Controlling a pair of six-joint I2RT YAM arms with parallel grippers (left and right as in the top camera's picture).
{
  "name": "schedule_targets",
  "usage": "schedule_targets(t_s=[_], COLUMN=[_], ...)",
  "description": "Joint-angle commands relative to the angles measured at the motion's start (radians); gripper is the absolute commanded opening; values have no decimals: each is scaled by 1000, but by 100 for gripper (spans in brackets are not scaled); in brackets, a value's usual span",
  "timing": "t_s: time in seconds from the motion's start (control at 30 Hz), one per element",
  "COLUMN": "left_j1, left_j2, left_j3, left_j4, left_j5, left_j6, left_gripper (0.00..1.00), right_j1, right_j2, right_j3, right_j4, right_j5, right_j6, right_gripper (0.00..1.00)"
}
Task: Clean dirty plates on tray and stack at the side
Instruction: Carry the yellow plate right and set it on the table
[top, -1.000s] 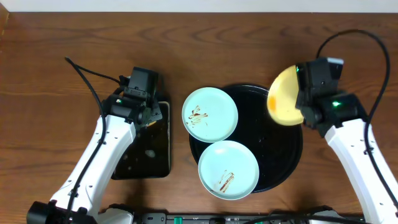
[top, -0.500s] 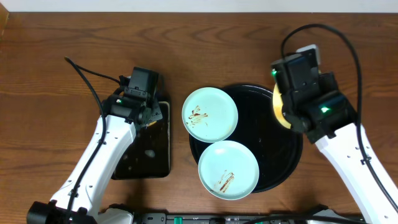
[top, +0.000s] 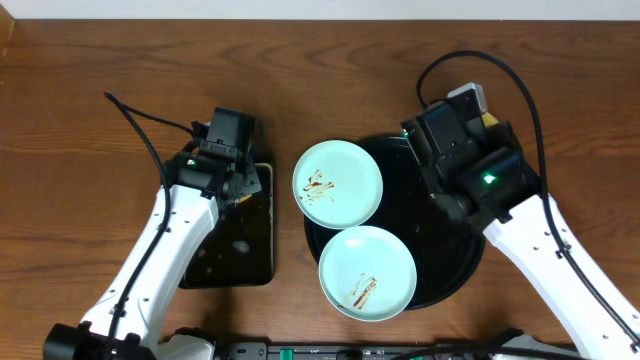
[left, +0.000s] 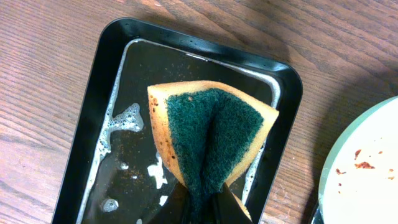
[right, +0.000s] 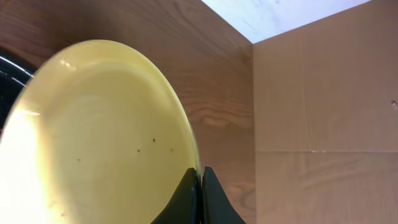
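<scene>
Next, my right gripper lets go of the pale yellow plate on the table, at a spot across the round tray from the blue plates (top: 566, 179).
Two pale blue plates with brown smears lie on the left side of the big round black tray (top: 445, 255): one at the back left (top: 338, 184), one at the front (top: 367, 272). My right gripper (right: 200, 177) is shut on the rim of the pale yellow plate (right: 93, 137) and holds it tilted on edge. In the overhead view the right arm (top: 462, 160) covers that plate, above the tray's back right. My left gripper (left: 205, 208) is shut on a yellow and green sponge (left: 211, 130), folded, above the small rectangular black tray (left: 87, 124).
The rectangular tray (top: 240, 235) holds soapy water and foam. The edge of the back blue plate (left: 367, 168) shows at the right of the left wrist view. A cardboard wall (right: 323, 124) stands beyond the yellow plate. Cables trail from both arms.
My right arm has swung left with the yellow plate, from beyond the tray's right edge to over its back right; the plate is now hidden under the arm. The left arm has not moved.
</scene>
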Motion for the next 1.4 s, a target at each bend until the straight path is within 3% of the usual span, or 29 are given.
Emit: schedule_targets(t_s=[0.0, 0.13, 0.27, 0.6, 0.93, 1.37], left_j1=[4, 4, 4, 4, 4, 4], left_j2=[-9, -9, -9, -9, -9, -9], left_j3=[-8, -8, -8, -8, -8, -8], left_j4=[4, 4, 2, -4, -16, -26], left_j5=[-20, -20, -20, -20, -20, -20], left_j6=[-6, -5, -5, -5, -1, 6], left_gripper=[7, 8, 7, 7, 8, 7], right_j1=[22, 21, -36, -416, -769, -982], right_j2=[8, 9, 10, 49, 129, 382], right_j3=[16, 16, 15, 15, 15, 14], right_j4=[-3, -3, 1, 9, 90, 161], right_j5=[48, 42, -86, -334, -425, -467], right_j6=[32, 81, 190, 325, 355, 376], right_gripper=[2, 1, 1, 1, 1, 1])
